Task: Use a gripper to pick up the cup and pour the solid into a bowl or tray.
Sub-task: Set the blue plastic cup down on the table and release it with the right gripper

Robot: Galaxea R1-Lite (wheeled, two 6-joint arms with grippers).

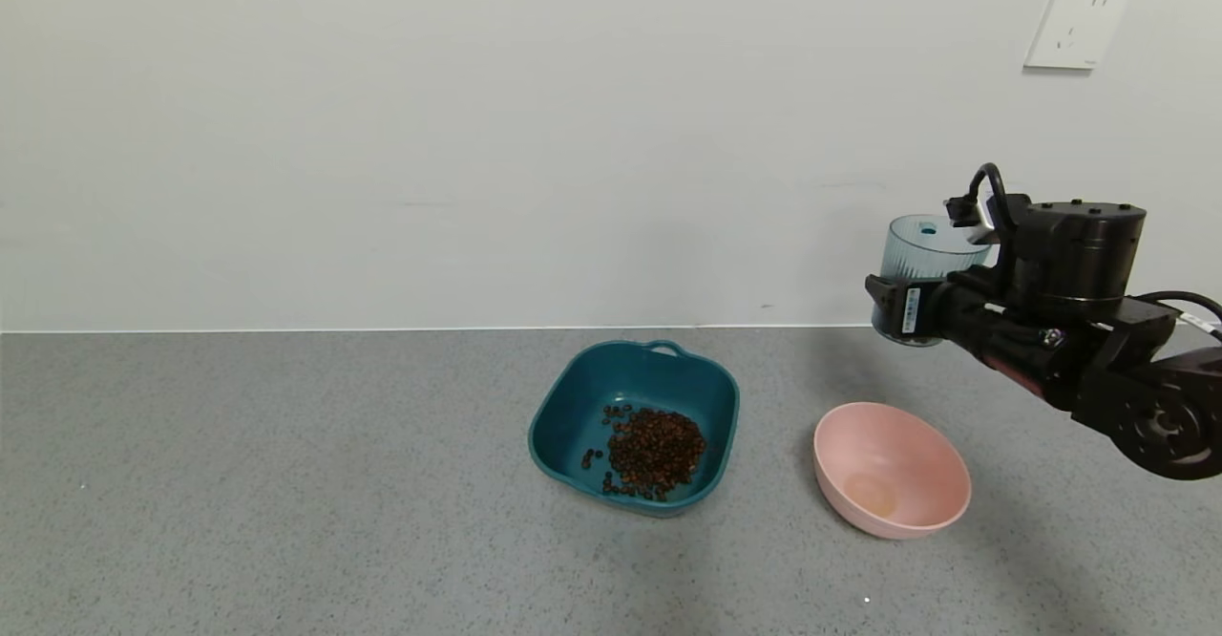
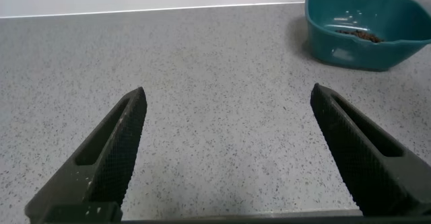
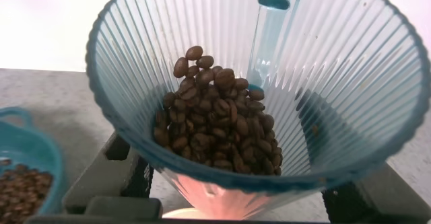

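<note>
My right gripper should set the ribbed blue-grey cup down on the counter (image 1: 914,380) between the pink bowl and the white wall.
My right gripper (image 1: 915,313) is shut on the ribbed blue-grey cup (image 1: 926,252) and holds it upright, high above the counter, above and a little behind the pink bowl. The right wrist view looks into the cup (image 3: 350,83); brown beans (image 3: 219,113) fill its bottom. The teal square basin (image 1: 573,402) sits at the counter's middle, left of the cup, with a pile of beans (image 1: 654,450) inside it. The basin also shows in the left wrist view (image 2: 337,35) and in the right wrist view (image 3: 27,150). My left gripper (image 2: 229,96) is open and empty, low over bare counter.
A round pink bowl (image 1: 916,450) stands on the counter right of the basin, under the cup. The grey speckled counter (image 1: 286,483) ends at a white wall with a socket (image 1: 1077,23) at the upper right.
</note>
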